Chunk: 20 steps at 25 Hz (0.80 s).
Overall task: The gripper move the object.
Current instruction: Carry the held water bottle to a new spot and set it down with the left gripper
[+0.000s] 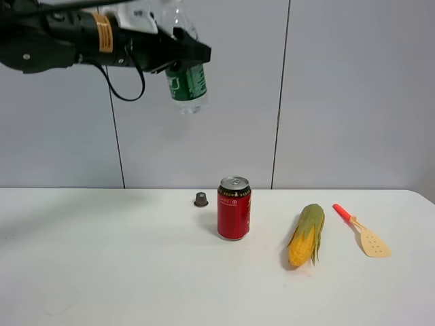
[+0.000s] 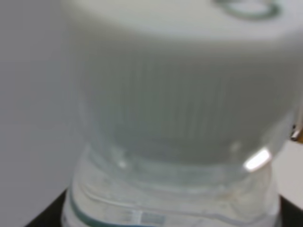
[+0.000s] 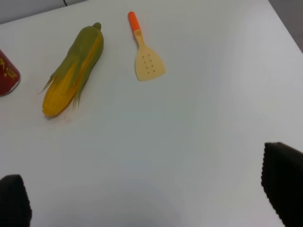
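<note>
I need to put the water bottle down with my left gripper on the white table [image 1: 316, 310] just in front of the corn cob's yellow end. The bottle still hangs high above the table.
My left gripper [image 1: 181, 53] is shut on the clear water bottle [image 1: 187, 83] with the dark green label and holds it high in the air at the upper left, far above the table. The bottle hangs roughly upright, its base pointing down. In the left wrist view the bottle's white cap [image 2: 180, 94] fills the frame, blurred, with the clear neck below it. My right gripper [image 3: 147, 189] is open and empty above the white table [image 3: 189, 142]; only its two black fingertips [image 3: 283, 184] show. It is out of the exterior high view.
A red can [image 1: 234, 208] stands mid-table, with a small dark capsule [image 1: 201, 199] behind it to the left. A corn cob [image 1: 306, 234] and an orange-handled spatula [image 1: 362, 231] lie to its right. The white table [image 1: 102, 272] ends at a grey wall.
</note>
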Tool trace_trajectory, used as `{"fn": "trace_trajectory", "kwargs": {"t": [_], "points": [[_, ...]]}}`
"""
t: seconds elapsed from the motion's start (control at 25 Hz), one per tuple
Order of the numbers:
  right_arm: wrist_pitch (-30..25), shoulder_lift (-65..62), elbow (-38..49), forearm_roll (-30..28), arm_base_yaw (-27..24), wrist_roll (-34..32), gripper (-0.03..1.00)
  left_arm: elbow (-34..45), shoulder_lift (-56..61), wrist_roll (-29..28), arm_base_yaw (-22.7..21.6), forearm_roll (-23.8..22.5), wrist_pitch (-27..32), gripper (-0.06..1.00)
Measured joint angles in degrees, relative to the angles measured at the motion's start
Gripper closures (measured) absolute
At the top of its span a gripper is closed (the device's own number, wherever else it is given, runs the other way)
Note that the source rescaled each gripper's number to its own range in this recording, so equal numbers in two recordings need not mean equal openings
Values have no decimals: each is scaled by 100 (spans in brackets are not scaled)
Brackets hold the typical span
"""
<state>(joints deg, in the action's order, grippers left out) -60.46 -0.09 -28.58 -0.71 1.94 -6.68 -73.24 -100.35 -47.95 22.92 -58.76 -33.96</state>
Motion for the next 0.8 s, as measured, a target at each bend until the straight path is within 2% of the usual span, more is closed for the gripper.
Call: {"fn": "trace_trajectory", "kwargs": {"t": [0.2, 0.44, 0.52, 0.6, 0.68, 0.8], "points": [[0, 0, 0, 0, 0, 0, -3, -349, -28, -309, 920, -561, 175, 93], [0, 0, 0, 0, 0, 0, -3, -406, -457, -349, 1780, -582, 80, 93], [0, 0, 0, 0, 0, 0, -3, -406, -706, -399, 1926, -629, 80, 93], [0, 0, 0, 0, 0, 0, -3, -400, -945, -576, 1990, -905, 61, 93], [0, 0, 0, 0, 0, 0, -3, -394, -1106, -844, 1999, -1381, -157, 93], [0, 0, 0, 0, 0, 0, -3, -394, -1282, -1073, 1993, -2038, -790, 93]]}}
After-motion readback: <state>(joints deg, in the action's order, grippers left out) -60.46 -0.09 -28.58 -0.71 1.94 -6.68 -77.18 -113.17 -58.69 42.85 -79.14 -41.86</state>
